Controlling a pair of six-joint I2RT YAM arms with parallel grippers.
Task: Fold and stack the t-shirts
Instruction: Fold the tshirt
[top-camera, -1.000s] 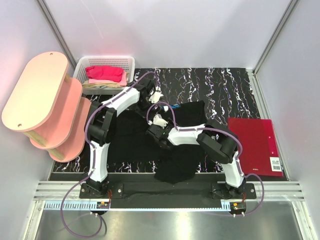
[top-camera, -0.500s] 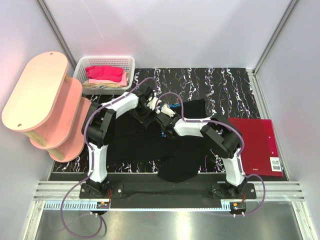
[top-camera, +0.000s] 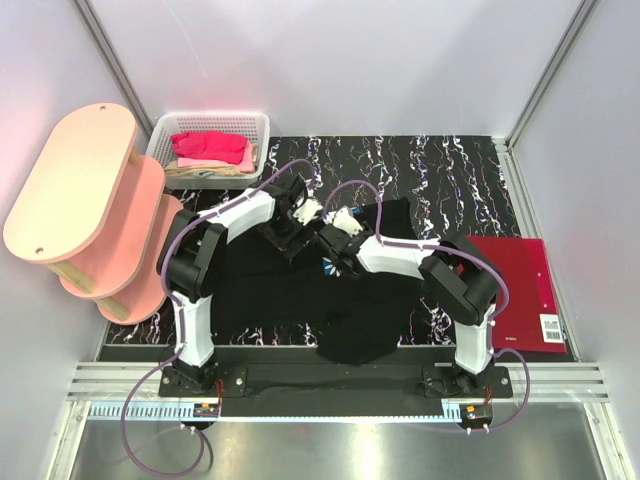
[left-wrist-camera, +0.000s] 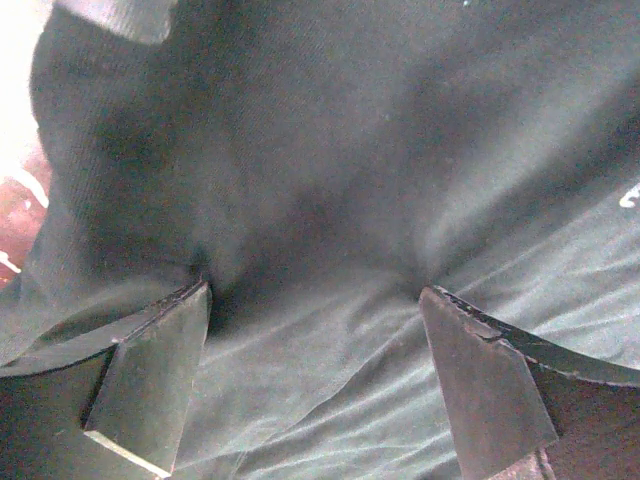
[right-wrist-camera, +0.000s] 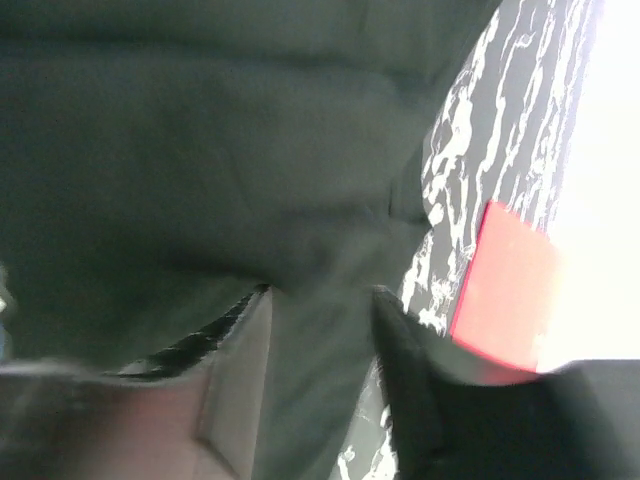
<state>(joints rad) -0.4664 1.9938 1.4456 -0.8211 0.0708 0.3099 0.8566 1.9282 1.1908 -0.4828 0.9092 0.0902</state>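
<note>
The black t-shirt should next be grabbed with my left gripper by its near corner (top-camera: 218, 328), the one on the pink shelf's side.
The black t-shirt (top-camera: 290, 295) lies spread and rumpled across the middle of the black marbled surface. My left gripper (top-camera: 290, 238) is open at the shirt's middle. In the left wrist view (left-wrist-camera: 315, 290) its fingertips (left-wrist-camera: 165, 350) press down on the black cloth (left-wrist-camera: 330, 180), wide apart. My right gripper (top-camera: 336, 255) is right beside it. In the right wrist view (right-wrist-camera: 320, 290) it is open over the black t-shirt (right-wrist-camera: 200, 150), its fingers apart. A bright pink t-shirt (top-camera: 208, 147) lies in the basket. No dark red shirt shows.
The white mesh basket (top-camera: 258, 125) stands at the far left corner with a tan cloth under the pink shirt. A pink three-tier shelf (top-camera: 90, 200) stands at the left. A flat red sheet (top-camera: 510, 285) with a barcode label lies at the right and also shows in the right wrist view (right-wrist-camera: 505, 285).
My right gripper has moved away from me and to the right, ending beside the left gripper. The left gripper has shifted slightly nearer onto the cloth.
</note>
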